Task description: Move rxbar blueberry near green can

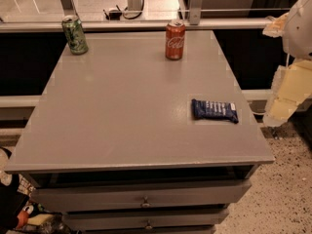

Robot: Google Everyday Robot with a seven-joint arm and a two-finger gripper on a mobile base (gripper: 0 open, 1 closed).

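I need to next move my gripper to the rxbar blueberry's outer half (225, 112), the one nearest the side edge of the table, and close it there.
The rxbar blueberry (215, 110), a flat dark blue wrapper with white print, lies near the right edge of the grey table top (126, 111). The green can (74, 34) stands upright at the far left corner of the table. My gripper (287, 89), a pale yellow and white shape, hangs off the table's right side, to the right of the bar and a little above it, touching nothing.
A red Coca-Cola can (175, 39) stands upright at the back middle of the table. The table has drawers (145, 199) in its front. A rail and glass wall run behind it. Speckled floor lies to the right.
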